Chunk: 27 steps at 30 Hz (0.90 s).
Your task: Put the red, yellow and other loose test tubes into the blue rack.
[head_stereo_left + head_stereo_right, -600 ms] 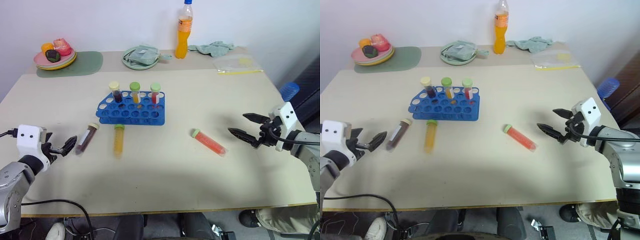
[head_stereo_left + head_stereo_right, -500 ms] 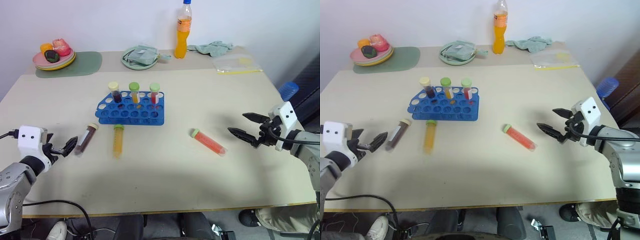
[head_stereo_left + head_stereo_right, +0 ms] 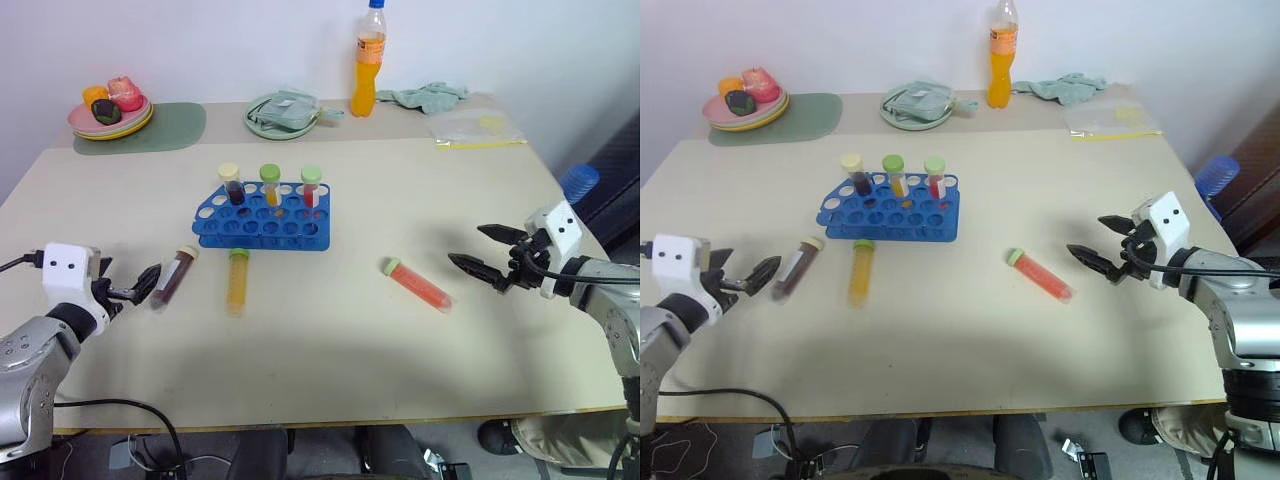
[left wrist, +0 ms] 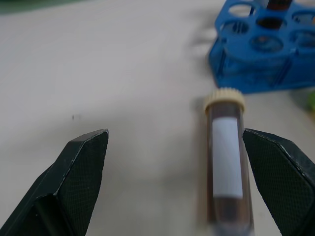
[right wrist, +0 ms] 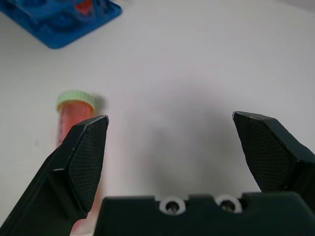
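Observation:
Next, I grip the middle of the body [image 3: 420, 287] of the loose red tube with my right gripper, leaving its green cap free.
The blue rack [image 3: 262, 216] stands mid-table with three capped tubes upright in its back row. Three loose tubes lie on the table. A dark tube with a cream cap [image 3: 174, 277] is left of the rack's front. A yellow tube with a green cap [image 3: 236, 280] lies just in front of the rack. A red tube with a green cap [image 3: 417, 284] lies to the right. My left gripper [image 3: 143, 285] is open just left of the dark tube [image 4: 226, 162]. My right gripper [image 3: 468, 245] is open a short way right of the red tube [image 5: 74, 118].
Along the back edge are a pink plate of fruit [image 3: 110, 115] on a green mat, a green plate with a cloth [image 3: 283, 113], an orange drink bottle [image 3: 368, 60], a teal rag [image 3: 430, 96] and a plastic bag [image 3: 475, 128]. A blue-capped object [image 3: 580, 182] sits past the table's right edge.
Both grippers have edged slightly inward, the left toward the dark tube and the right toward the red tube. The tubes and rack have not moved.

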Motion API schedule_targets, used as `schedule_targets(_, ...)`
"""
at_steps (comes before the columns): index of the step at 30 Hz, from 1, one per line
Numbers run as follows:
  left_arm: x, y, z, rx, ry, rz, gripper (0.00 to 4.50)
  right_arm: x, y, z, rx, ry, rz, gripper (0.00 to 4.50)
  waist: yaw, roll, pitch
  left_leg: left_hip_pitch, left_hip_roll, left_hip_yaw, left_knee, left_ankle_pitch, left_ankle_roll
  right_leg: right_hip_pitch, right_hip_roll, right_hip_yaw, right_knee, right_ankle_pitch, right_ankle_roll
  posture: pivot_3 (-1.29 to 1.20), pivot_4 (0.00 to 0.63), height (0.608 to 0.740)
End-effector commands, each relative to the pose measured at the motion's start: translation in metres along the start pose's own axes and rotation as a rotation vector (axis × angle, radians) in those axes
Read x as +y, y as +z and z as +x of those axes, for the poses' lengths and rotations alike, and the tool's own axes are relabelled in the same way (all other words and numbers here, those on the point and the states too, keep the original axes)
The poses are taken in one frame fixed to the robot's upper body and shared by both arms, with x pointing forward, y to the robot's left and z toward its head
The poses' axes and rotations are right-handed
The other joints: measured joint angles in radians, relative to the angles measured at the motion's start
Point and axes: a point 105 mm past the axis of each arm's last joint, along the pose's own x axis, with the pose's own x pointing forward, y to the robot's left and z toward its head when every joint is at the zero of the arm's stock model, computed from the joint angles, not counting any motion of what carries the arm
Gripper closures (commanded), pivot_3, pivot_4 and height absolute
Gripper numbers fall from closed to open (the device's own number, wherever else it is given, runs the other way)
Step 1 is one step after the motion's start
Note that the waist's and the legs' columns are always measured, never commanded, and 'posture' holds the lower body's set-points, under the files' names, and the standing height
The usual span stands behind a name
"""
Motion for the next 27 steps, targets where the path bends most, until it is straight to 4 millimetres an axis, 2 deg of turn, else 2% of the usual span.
schedule_targets(1, -0.021, 0.024, 0.012, -0.098, -0.098, 0.034, 0.05, 0.010, 0.024, 0.000, -0.035, 0.013, -0.057, 0.00, 0.000, 0.000, 0.000, 0.000, 0.000, 0.000, 0.000, 0.000, 0.000, 0.000, 0.000, 0.000, 0.000, 0.000, 0.000, 0.00, 0.150, 0.740)
schedule_targets(5, -0.067, 0.039, 0.024, -0.147, -0.342, 0.057, 0.05, 0.033, 0.040, -0.013, 0.016, 0.077, -0.071, 0.00, 0.002, 0.000, 0.000, -0.001, 0.000, 0.000, 0.001, 0.000, 0.000, 0.000, 0.000, 0.000, 0.000, 0.000, 0.000, 0.00, 0.150, 0.740)
schedule_targets(9, -0.115, 0.038, 0.025, -0.151, -0.585, 0.116, 0.05, 0.052, 0.045, -0.017, 0.147, 0.118, -0.072, 0.00, -0.002, 0.001, 0.000, -0.001, 0.000, 0.000, 0.000, 0.000, 0.000, 0.000, 0.000, 0.000, -0.001, 0.000, 0.000, 0.00, 0.150, 0.740)
schedule_targets(12, -0.152, 0.031, 0.019, -0.145, -0.765, 0.158, 0.05, 0.061, 0.041, -0.007, 0.290, 0.091, -0.020, 0.00, -0.008, 0.001, 0.000, -0.001, 0.001, 0.000, 0.000, 0.000, 0.000, -0.001, 0.001, 0.000, 0.000, 0.000, 0.000, 0.00, 0.150, 0.740)
schedule_targets(14, -0.166, 0.028, 0.016, -0.145, -0.829, 0.168, 0.05, 0.065, 0.041, -0.002, 0.340, 0.067, -0.035, 0.00, -0.005, 0.001, 0.000, -0.001, 0.001, 0.000, 0.000, 0.000, 0.000, -0.001, 0.001, 0.000, 0.000, 0.000, 0.000, 0.00, 0.150, 0.740)
schedule_targets(18, -0.205, 0.014, 0.000, -0.141, -1.025, 0.222, 0.05, 0.080, 0.049, 0.016, 0.412, 0.101, -0.026, 0.00, -0.002, 0.001, 0.001, -0.002, 0.000, 0.000, 0.000, 0.000, 0.000, -0.002, 0.000, 0.000, -0.001, 0.000, 0.000, 0.00, 0.150, 0.740)
schedule_targets(21, -0.216, 0.013, -0.006, -0.159, -1.082, 0.215, 0.05, 0.076, 0.049, 0.031, 0.467, 0.078, -0.014, 0.00, -0.002, 0.002, 0.001, -0.002, 0.000, 0.000, 0.000, 0.000, 0.000, -0.002, 0.000, 0.000, -0.001, 0.000, 0.000, 0.00, 0.150, 0.740)
schedule_targets(27, -0.219, 0.006, -0.009, -0.167, -1.099, 0.219, 0.05, 0.068, 0.036, 0.045, 0.583, 0.064, 0.044, 0.00, -0.001, 0.002, 0.001, -0.002, 0.000, 0.000, 0.000, 0.000, 0.001, -0.002, 0.000, -0.001, -0.001, 0.000, 0.000, 0.00, 0.150, 0.740)
